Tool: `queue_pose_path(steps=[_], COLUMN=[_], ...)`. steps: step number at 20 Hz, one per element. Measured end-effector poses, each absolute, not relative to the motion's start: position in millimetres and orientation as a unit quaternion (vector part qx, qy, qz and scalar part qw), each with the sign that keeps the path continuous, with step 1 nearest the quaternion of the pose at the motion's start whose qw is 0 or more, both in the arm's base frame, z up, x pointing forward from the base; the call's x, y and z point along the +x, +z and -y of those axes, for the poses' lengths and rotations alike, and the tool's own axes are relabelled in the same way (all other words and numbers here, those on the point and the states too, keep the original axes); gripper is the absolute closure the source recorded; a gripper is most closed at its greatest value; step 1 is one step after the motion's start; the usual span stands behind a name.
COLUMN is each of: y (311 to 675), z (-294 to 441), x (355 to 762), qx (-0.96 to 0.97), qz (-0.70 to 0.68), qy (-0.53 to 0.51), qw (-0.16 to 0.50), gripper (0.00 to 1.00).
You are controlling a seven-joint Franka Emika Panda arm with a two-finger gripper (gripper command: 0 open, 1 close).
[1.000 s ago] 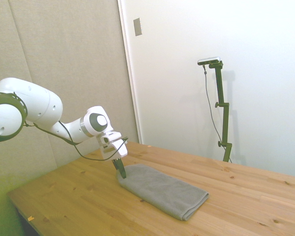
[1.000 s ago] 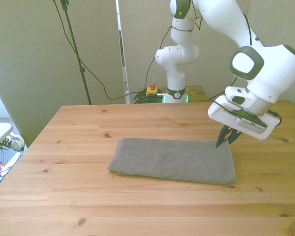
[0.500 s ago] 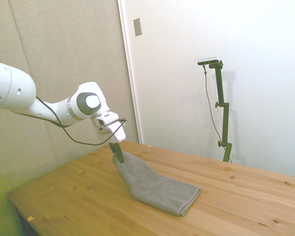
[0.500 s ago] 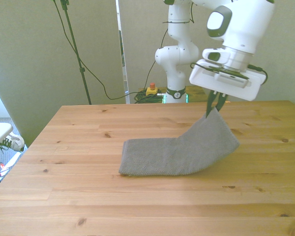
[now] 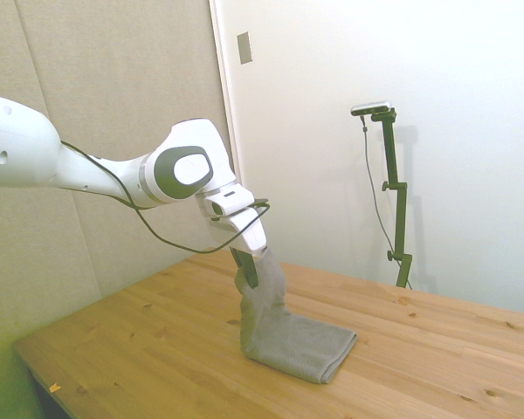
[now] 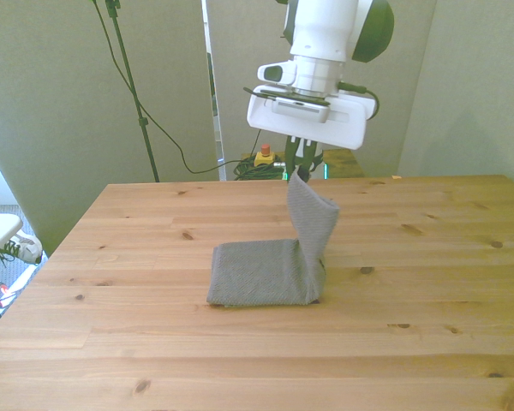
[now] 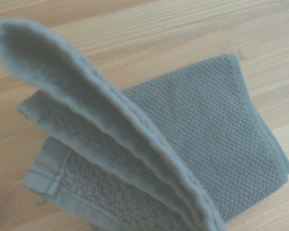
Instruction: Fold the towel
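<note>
The gripper should release the raised end of the grey towel on top of the grey towel's flat half (image 6: 239, 264) (image 7: 224, 137).
The grey towel (image 6: 270, 270) lies on the wooden table with one half flat and the other half lifted steeply upward. My gripper (image 6: 297, 171) is shut on the raised end's corner, above the flat half's edge on the front view's right. From the side, the gripper (image 5: 247, 271) holds the towel (image 5: 293, 340) so the lifted part stands almost upright over the fold. Close up, the wrist view shows the towel (image 7: 202, 134) with its raised thick edge arching over the flat textured layer.
The wooden table (image 6: 111, 342) spreads wide around the towel. A red button box (image 6: 264, 156) sits by the robot's base behind the far edge. A small table corner and a shoe (image 6: 17, 248) show at the front view's left.
The gripper has carried the towel's end higher and toward the front view's left, over the flat half. The lifted part went from a shallow slope to nearly upright.
</note>
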State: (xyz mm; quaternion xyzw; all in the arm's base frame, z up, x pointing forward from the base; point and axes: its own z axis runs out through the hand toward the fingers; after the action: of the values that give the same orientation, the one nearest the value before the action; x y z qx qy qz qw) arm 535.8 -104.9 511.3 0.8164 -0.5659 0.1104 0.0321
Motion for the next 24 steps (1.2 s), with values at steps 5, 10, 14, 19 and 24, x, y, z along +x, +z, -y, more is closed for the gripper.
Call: queue_pose_path(steps=[5,10,14,19,24], y=[509,498,505,487,460], z=[150,162,184,220,234], x=[522,532,536,534,554], qx=[0.805,0.812,0.806,0.787,0.781], qz=[0.583,0.573,0.581,0.609,0.618], qy=[0.110,0.107,0.110,0.103,0.093], qw=[0.012,-0.006,-0.016,-0.009,-0.004], gripper=[1.00,1.00,1.00,0.00,0.00])
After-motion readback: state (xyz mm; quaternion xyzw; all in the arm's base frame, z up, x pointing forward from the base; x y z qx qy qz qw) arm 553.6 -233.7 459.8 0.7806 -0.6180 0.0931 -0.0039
